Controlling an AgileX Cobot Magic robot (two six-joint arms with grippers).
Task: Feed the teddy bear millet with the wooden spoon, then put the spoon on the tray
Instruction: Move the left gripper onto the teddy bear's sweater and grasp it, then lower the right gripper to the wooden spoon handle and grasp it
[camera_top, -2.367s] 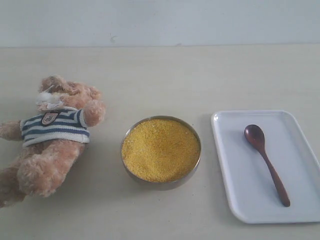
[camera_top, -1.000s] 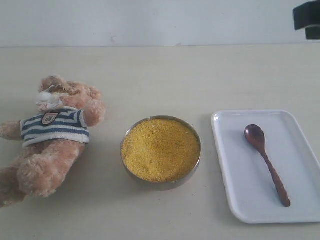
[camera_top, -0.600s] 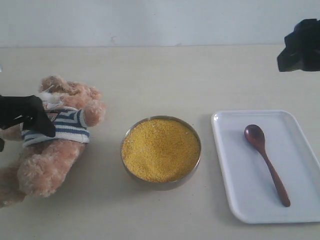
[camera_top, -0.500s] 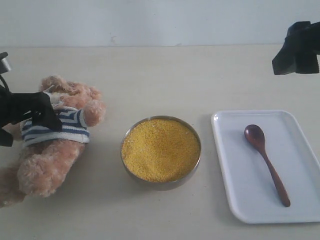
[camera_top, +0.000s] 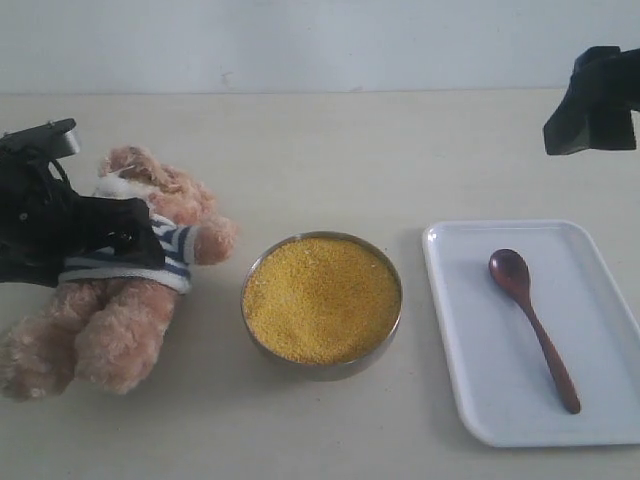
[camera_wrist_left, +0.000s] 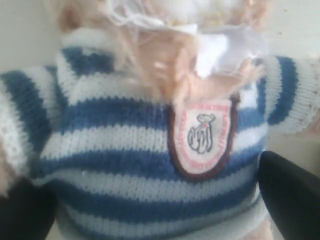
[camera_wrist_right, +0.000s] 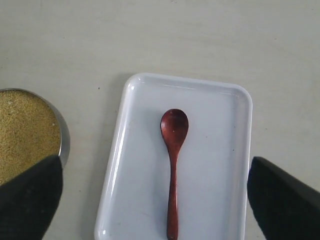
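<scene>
My right gripper is to grab the wooden spoon next by the handle's half nearer the spoon's bowl end (camera_top: 535, 328) (camera_wrist_right: 173, 175), as the bowl end must stay free for millet.
The teddy bear (camera_top: 120, 320) lies at the left of the table in its striped shirt (camera_wrist_left: 125, 140). My left gripper (camera_top: 110, 238) is open and straddles its torso, one black finger (camera_wrist_left: 290, 195) at each side of the shirt. Millet (camera_top: 320, 298) fills the round metal bowl (camera_top: 322, 372) at the centre. The wooden spoon (camera_top: 530, 320) lies on the white tray (camera_top: 455, 320) at the right, bowl end away from the front edge. High above the tray's far right, my right gripper (camera_top: 592, 100) hangs open; its view looks down on the spoon (camera_wrist_right: 173, 165) and tray (camera_wrist_right: 220, 150).
The table is pale beige with a light wall along the back. The metal bowl's rim (camera_wrist_right: 64, 142) lies a short way from the tray's long edge. Bare tabletop separates bear, bowl and tray.
Both arms have come into view and both grippers opened. The left gripper came down over the bear's torso, and the bear shifted to the right. The right gripper hovers at the upper right.
</scene>
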